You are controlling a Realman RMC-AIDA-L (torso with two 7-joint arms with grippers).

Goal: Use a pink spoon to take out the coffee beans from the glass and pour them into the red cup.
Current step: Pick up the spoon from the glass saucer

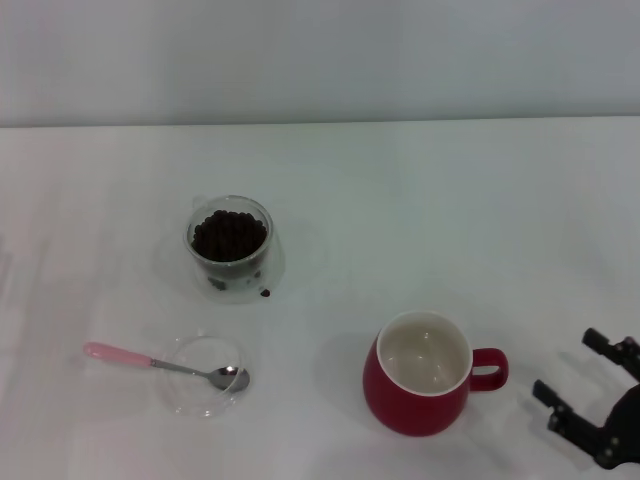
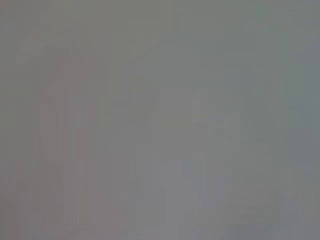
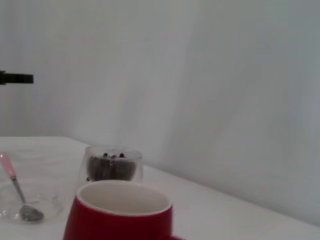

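Next, my left gripper moves to the pink spoon and closes on the outer end of its handle (image 1: 104,351), away from the clear glass dish.
The pink spoon (image 1: 150,362) lies at the front left of the white table, with its metal bowl resting in a shallow clear glass dish (image 1: 190,395). Behind it stands the glass (image 1: 231,270), filled with dark coffee beans (image 1: 229,236); one loose bean (image 1: 264,292) lies at its foot. The red cup (image 1: 415,405) stands upright and looks empty, its handle pointing right. My right gripper (image 1: 567,363) is open just right of that handle, holding nothing. The right wrist view shows the red cup (image 3: 115,220) close up, with the glass (image 3: 111,165) and spoon (image 3: 14,182) beyond. My left gripper is out of view.
The table (image 1: 450,220) ends at a pale wall at the back. The left wrist view shows only plain grey. A short dark bar (image 3: 15,78) pokes in at the edge of the right wrist view.
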